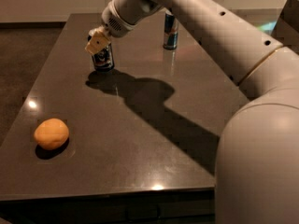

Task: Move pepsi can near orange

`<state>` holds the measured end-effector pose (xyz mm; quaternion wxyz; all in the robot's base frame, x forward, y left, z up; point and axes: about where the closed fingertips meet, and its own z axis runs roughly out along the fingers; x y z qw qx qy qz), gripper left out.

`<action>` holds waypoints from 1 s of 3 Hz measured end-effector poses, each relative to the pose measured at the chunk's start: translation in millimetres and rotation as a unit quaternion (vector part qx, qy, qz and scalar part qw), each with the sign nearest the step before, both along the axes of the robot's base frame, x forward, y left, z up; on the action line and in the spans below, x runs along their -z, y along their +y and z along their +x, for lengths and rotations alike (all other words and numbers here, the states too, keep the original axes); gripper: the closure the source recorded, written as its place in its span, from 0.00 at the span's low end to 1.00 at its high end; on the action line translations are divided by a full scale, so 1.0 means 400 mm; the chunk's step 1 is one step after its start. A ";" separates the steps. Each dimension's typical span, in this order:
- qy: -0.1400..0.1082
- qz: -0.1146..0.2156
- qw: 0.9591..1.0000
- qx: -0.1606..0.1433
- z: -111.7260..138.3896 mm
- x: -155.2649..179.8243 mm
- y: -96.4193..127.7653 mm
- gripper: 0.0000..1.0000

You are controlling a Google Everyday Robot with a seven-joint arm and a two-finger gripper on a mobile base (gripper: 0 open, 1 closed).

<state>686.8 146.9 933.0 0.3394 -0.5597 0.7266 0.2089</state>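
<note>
Next, I will release the pepsi can on the dark table [92,124] just beside the orange, to its right and slightly farther from my body.
The pepsi can [103,59] is short and dark blue with a white-and-red logo. It stands upright on the dark table [154,139] at the far left. My gripper [98,43] is at the can's top, and its beige pad covers the can's upper left side. The arm reaches in from the right. The orange [51,133] lies near the table's front left corner, well apart from the can and the gripper.
A taller, slimmer blue-and-silver can [170,31] stands at the back of the table, right of the pepsi can. My arm and large white body [259,162] fill the right side. The table's front edge runs along the bottom.
</note>
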 end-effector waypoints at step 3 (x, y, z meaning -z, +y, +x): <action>-0.037 0.013 0.986 -0.160 -0.336 -0.038 -0.057 1.00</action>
